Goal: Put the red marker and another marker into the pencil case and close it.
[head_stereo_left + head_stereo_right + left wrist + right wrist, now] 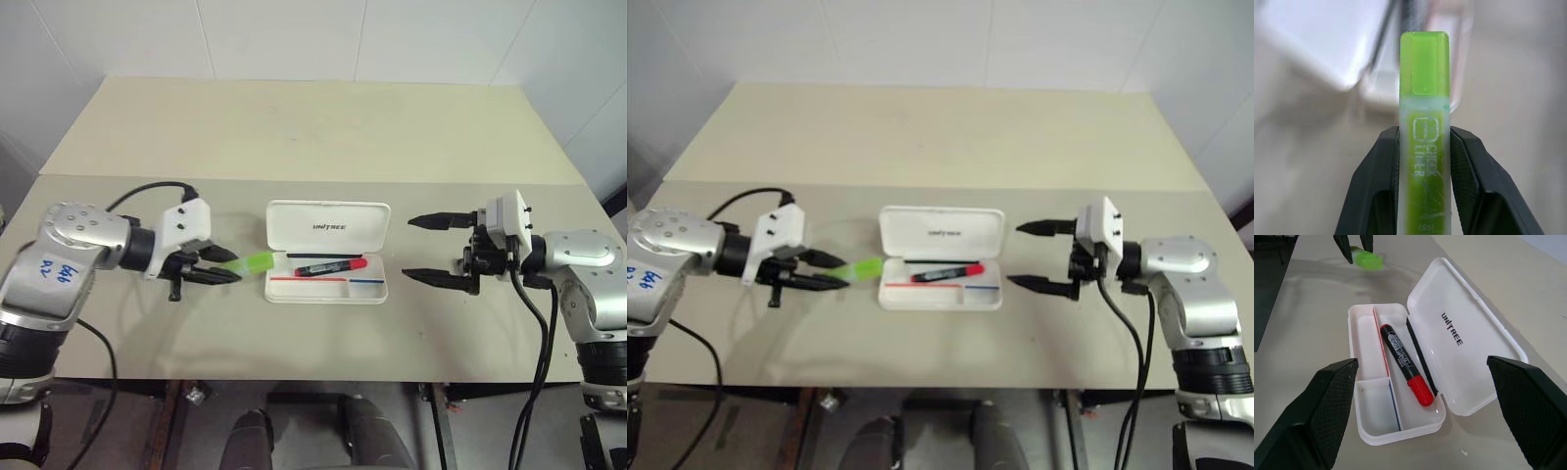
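My left gripper is to release the light-green marker in the pencil case's narrow front compartment [310, 288] [1450, 24], next to the red marker.
The white pencil case [294, 290] lies open mid-table, its lettered lid [1464, 338] folded back. Inside its tray lies the red marker [330, 265], black-barrelled with a red cap [1419, 391]. My left gripper [227, 269] hangs just left of the case, shut on the light-green marker [250, 262], whose free end points toward the case. In the left wrist view the green marker [1425, 122] sits clamped between both fingers [1374, 181]. My right gripper [423, 249] hovers to the right of the case, open and empty, pointing at it.
The beige table [313, 137] stretches far behind the case. A seam [118, 176] crosses it behind both arms. Black cables [534, 323] hang from the right wrist near the front edge.
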Controlling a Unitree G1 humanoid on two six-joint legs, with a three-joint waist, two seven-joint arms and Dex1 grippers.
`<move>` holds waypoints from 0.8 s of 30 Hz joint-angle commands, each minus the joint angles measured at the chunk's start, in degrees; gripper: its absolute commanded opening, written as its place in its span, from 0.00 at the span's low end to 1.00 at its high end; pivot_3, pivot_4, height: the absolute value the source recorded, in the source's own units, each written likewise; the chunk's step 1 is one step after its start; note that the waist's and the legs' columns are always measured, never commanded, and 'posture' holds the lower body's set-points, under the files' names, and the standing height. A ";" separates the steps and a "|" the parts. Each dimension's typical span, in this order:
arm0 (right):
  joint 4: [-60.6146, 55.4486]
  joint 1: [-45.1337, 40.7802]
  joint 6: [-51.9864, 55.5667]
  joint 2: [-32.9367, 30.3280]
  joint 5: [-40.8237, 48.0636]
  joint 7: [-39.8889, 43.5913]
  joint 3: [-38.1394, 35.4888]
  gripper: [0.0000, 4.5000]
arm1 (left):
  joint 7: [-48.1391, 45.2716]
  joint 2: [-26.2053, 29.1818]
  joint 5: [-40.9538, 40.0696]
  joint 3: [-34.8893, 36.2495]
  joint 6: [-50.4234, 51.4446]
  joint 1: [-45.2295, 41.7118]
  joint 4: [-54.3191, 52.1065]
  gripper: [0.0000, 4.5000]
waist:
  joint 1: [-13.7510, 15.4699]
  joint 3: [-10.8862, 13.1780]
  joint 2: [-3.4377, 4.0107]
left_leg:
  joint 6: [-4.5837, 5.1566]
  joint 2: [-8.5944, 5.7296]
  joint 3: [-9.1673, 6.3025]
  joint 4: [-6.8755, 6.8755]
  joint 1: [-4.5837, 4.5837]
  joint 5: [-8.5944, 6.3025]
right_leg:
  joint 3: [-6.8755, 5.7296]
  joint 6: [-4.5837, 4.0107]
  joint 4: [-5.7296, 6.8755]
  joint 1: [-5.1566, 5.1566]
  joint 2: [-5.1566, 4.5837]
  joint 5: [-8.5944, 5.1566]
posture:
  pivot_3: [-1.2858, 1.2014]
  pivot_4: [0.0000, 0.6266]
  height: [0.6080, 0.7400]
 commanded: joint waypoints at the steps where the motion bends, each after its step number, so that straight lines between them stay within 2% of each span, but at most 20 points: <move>1: -4.19 2.11 -0.50 -0.31 1.25 -1.52 -2.12 1.00 | -1.81 -1.71 -0.71 -1.91 -2.09 -3.25 -1.49 0.24 | 0.17 0.00 0.00 | 0.00 0.00 -0.01 0.00 0.00 0.00 | 0.00 0.00 0.01 0.00 0.00 0.00 | 0.52 0.24 1.00; 9: -8.79 7.23 0.17 -0.68 1.76 -4.83 -3.38 1.00 | -1.93 -7.91 2.43 -8.59 -3.40 -8.92 2.26 0.24 | 0.31 0.00 0.00 | 0.00 -0.03 -0.02 0.11 0.00 0.01 | 0.04 0.08 0.00 0.08 0.00 0.05 | 0.52 0.24 1.00; 13: -12.16 11.11 0.76 -0.67 2.24 -7.29 -5.12 1.00 | -0.02 -13.21 5.22 -12.25 -3.94 -12.63 6.72 0.24 | 0.39 0.00 -0.01 | 0.00 -0.04 -0.07 0.12 -0.01 0.01 | 0.04 0.10 0.00 0.09 0.02 0.06 | 0.52 0.24 1.00; 24: -16.81 16.51 1.35 -0.96 2.85 -10.95 -6.90 1.00 | -0.04 -18.80 8.20 -15.70 -5.89 -13.72 12.31 0.24 | 0.29 0.00 -0.01 | 0.01 -0.06 -0.07 0.14 0.01 0.03 | 0.12 0.16 0.00 0.12 0.04 0.10 | 0.52 0.24 1.00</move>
